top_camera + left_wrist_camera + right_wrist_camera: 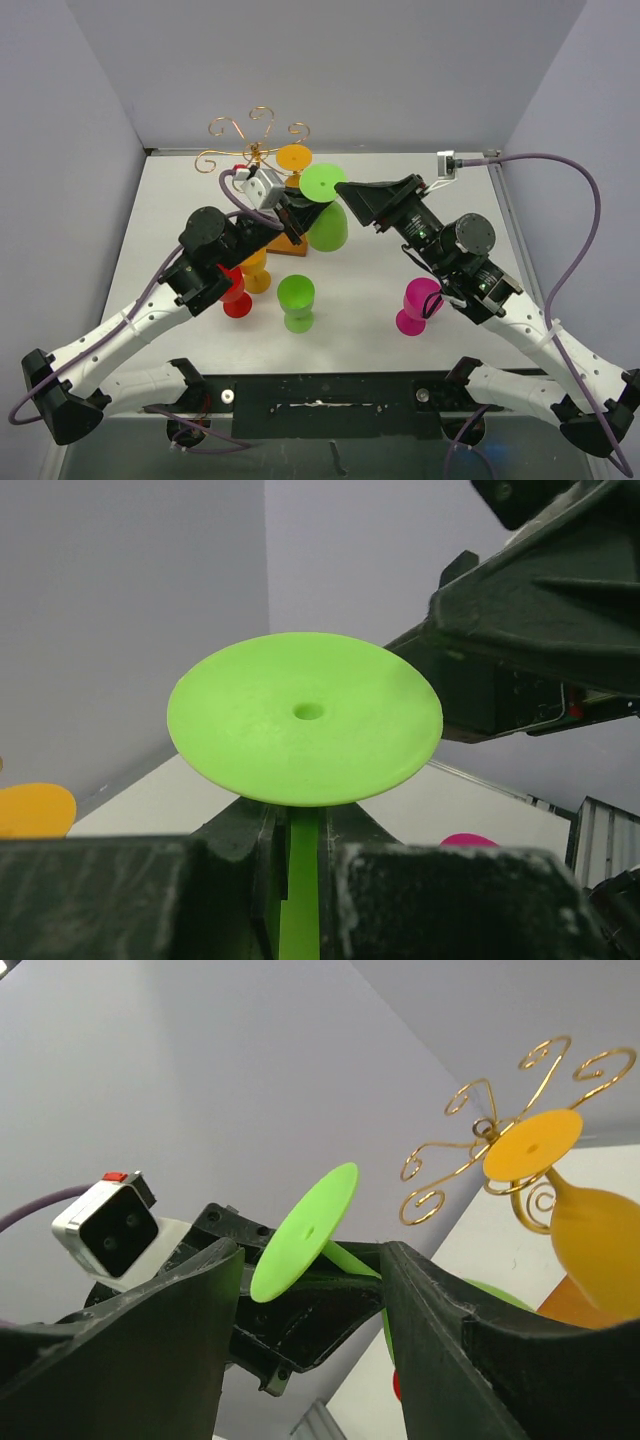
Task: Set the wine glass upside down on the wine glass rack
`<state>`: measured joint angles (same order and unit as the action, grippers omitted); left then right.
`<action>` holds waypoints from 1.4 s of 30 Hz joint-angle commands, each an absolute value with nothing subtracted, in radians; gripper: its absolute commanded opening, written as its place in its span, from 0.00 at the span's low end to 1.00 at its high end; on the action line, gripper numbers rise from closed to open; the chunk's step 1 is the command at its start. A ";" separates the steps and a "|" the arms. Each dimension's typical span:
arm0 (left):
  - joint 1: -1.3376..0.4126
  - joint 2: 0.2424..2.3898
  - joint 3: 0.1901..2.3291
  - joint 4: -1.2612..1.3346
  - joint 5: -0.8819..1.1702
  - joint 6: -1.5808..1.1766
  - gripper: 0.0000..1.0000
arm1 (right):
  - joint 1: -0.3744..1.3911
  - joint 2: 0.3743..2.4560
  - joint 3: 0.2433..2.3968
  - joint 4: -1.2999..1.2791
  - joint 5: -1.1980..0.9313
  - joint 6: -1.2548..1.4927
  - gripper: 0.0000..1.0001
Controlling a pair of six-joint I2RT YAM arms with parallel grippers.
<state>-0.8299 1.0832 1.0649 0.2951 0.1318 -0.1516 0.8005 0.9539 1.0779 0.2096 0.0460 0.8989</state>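
Observation:
The stem that the rack must take is covered by my left gripper, so my right gripper needs to hold the foot while my left gripper takes the foot's edge [307, 184].
A lime green wine glass [326, 226] hangs upside down above the table, its round foot [305, 718] uppermost. My left gripper [302, 845] is shut on its stem [300, 890]. My right gripper [350, 195] is open just right of the foot, and in the right wrist view the green foot [305, 1230] shows between its spread fingers [470, 1345] without touching them. The wine glass rack [255, 140], thin gold wire scrolls, stands at the back left. An orange glass [294, 158] hangs upside down on it, also in the right wrist view [575, 1220].
Four more glasses stand on the table: red [236, 292], orange [256, 270], green [296, 302] and magenta [418, 306]. Grey walls close in the left, back and right. The left wrist camera [108, 1230] is close to my right fingers.

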 commanded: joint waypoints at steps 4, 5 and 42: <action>-0.831 1.060 1.065 0.355 0.242 0.019 0.00 | 0.810 0.962 1.090 0.205 0.066 1.132 0.41; -0.830 1.058 1.065 0.353 0.241 0.031 0.00 | 0.810 0.962 1.085 0.208 0.069 1.144 0.38; -0.827 0.966 1.097 0.252 0.100 -0.744 0.63 | 0.808 0.919 1.175 0.094 0.132 1.017 0.00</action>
